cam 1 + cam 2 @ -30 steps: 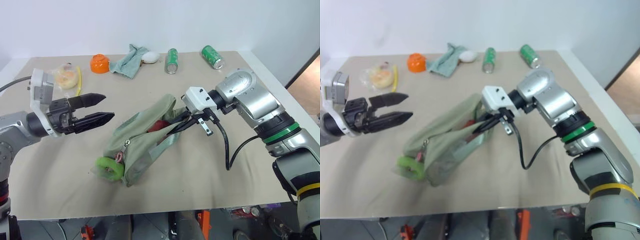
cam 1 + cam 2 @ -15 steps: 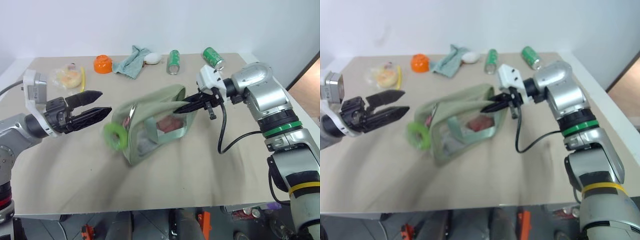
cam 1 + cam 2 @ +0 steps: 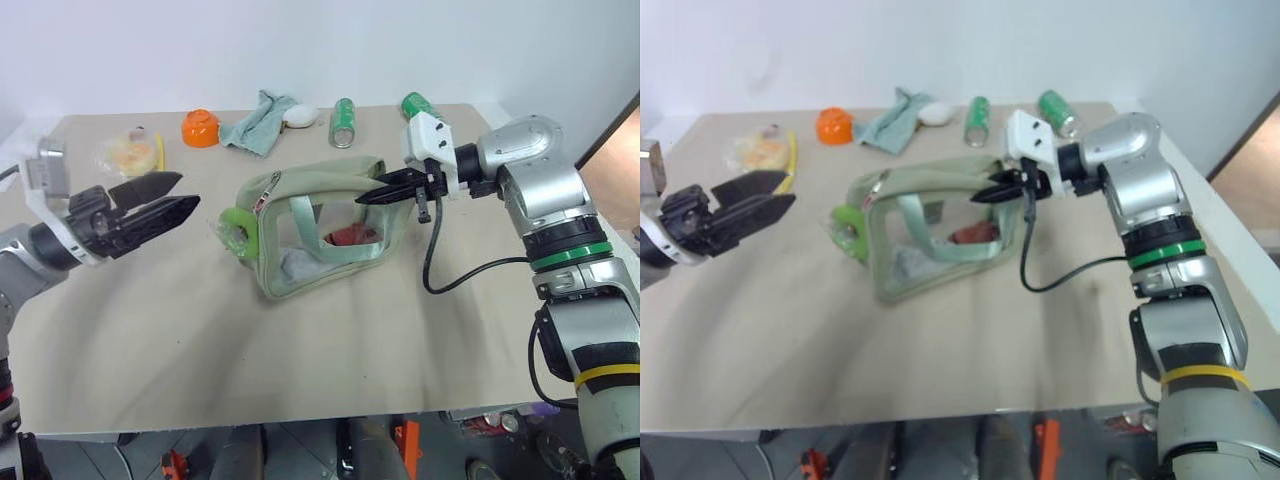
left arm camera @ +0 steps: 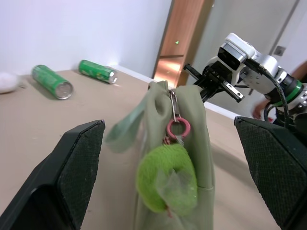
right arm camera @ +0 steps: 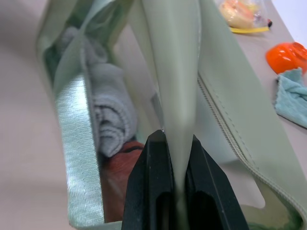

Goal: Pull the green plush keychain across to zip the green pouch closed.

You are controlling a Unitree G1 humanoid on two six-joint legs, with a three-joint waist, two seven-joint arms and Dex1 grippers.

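Observation:
My left gripper should move to close its fingers on the clear plastic piece (image 3: pixel 231 238) (image 4: pixel 175 190) of the green plush keychain, which is at the end of the green pouch.
The green pouch (image 3: pixel 322 240) stands upright on the table with its clear side panel facing me; a rolled grey towel and something red lie inside. The green plush keychain (image 3: pixel 237 230) hangs at the pouch's left end from a pink ring on the zipper pull (image 4: pixel 178 128). My right gripper (image 3: pixel 363 199) is shut on the fabric at the pouch's right end, pinched between its fingers (image 5: pixel 160 158). My left gripper (image 3: pixel 187 191) is open, level and apart from the pouch, to the left of the keychain (image 4: pixel 167 178).
Along the table's far edge lie an orange bowl (image 3: pixel 201 127), a grey-green cloth rag (image 3: pixel 258 122), a white lump (image 3: pixel 303 115) and two green cans (image 3: pixel 344 122) (image 3: pixel 419 105). A clear bag of yellow items (image 3: pixel 133 153) sits at the far left.
My right gripper lifted and drew the pouch's end up and to the right, so the slumped pouch now stands upright. The keychain rose off the table. My left gripper drifted left, still open.

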